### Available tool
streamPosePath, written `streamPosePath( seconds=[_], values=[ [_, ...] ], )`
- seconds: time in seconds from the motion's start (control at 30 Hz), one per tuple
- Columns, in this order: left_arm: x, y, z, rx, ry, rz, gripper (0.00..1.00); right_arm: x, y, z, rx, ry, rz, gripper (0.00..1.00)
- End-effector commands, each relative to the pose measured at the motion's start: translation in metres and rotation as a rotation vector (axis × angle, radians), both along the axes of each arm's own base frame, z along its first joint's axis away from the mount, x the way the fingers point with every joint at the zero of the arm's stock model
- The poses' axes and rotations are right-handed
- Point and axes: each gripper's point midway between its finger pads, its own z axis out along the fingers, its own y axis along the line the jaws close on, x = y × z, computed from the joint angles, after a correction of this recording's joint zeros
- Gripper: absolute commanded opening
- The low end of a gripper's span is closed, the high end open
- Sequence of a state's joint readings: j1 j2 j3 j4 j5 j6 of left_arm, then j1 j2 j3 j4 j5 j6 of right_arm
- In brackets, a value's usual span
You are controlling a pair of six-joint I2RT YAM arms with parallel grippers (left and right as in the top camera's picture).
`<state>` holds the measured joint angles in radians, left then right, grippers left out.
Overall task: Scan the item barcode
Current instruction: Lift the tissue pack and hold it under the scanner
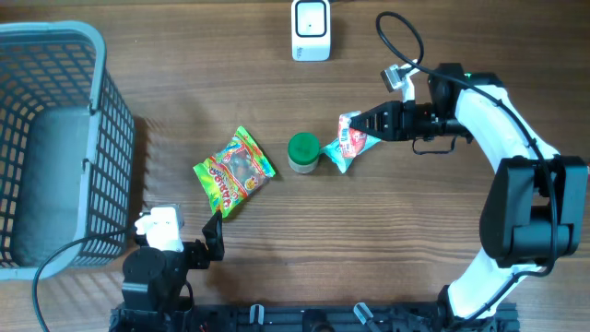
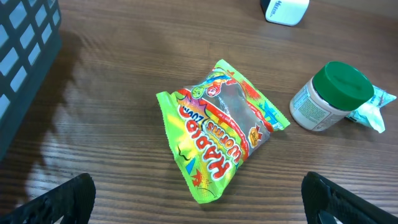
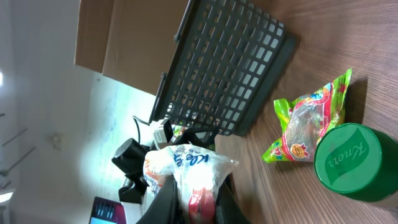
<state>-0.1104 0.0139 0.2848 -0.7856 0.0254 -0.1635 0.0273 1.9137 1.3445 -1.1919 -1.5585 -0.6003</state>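
Next, I let go of the white and red tissue pack, now held well apart from the scanner, with my right gripper on the table's side edge (image 1: 579,156) opposite the grey plastic basket.
My right gripper (image 1: 360,126) is shut on a small white and red tissue packet (image 1: 348,143), right of the middle of the table. In the right wrist view the packet (image 3: 186,169) bulges out between the two dark fingers (image 3: 165,200). A white barcode scanner (image 1: 312,29) stands at the table's far edge, well apart from the packet. My left gripper (image 2: 199,211) stands open near the front left, with a green and yellow gummy bag (image 2: 219,127) lying on the wood just beyond it, not between the fingers.
A jar with a green lid (image 1: 303,152) stands right beside the held packet. The gummy bag (image 1: 235,171) lies left of the jar. A grey plastic basket (image 1: 109,138) fills the left side. A black cable (image 1: 401,37) loops near the right arm.
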Motion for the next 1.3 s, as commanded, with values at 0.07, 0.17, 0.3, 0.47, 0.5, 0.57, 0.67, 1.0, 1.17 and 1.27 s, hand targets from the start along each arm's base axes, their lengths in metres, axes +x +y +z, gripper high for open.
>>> streamPosePath(
  seconds=[0.07, 0.17, 0.3, 0.47, 0.5, 0.57, 0.67, 1.0, 1.17, 1.27],
  values=[
    [0.0, -0.002, 0.0, -0.009, -0.004, -0.01, 1.0, 0.004, -0.002, -0.021, -0.134, 0.072, 0.012, 0.05],
    [0.0, -0.002, 0.0, -0.009, -0.004, -0.01, 1.0, 0.017, -0.008, -0.042, -0.401, 0.177, -0.033, 0.05],
    [0.0, -0.002, 0.0, -0.009, -0.004, -0.01, 1.0, 0.077, -0.021, -0.024, -0.906, 0.013, -0.334, 0.04],
    [0.0, -0.002, 0.0, -0.009, -0.004, -0.009, 1.0, 0.167, -0.001, 0.02, -1.233, -0.627, -0.636, 0.05],
    [0.0, -0.002, 0.0, -0.009, -0.004, -0.01, 1.0, 0.178, 0.006, 0.021, -1.278, -0.707, -0.666, 0.05],
    [0.0, -0.002, 0.0, -0.009, -0.004, -0.01, 1.0, 0.202, 0.009, 0.018, -1.362, -0.807, -0.754, 0.05],
    [0.0, -0.002, 0.0, -0.009, -0.004, -0.009, 1.0, 0.236, 0.007, -0.002, -1.498, -0.936, -0.838, 0.05],
    [0.0, -0.002, 0.0, -0.009, -0.004, -0.01, 1.0, 0.287, 0.046, -0.046, -1.513, -1.281, -0.877, 0.05],
    [0.0, -0.002, 0.0, -0.009, -0.004, -0.009, 1.0, 0.285, 0.064, -0.068, -1.485, -1.297, -0.819, 0.05],
    [0.0, -0.002, 0.0, -0.009, -0.004, -0.01, 1.0, 0.285, 0.062, -0.063, -1.492, -1.29, -0.848, 0.05]
  ],
)
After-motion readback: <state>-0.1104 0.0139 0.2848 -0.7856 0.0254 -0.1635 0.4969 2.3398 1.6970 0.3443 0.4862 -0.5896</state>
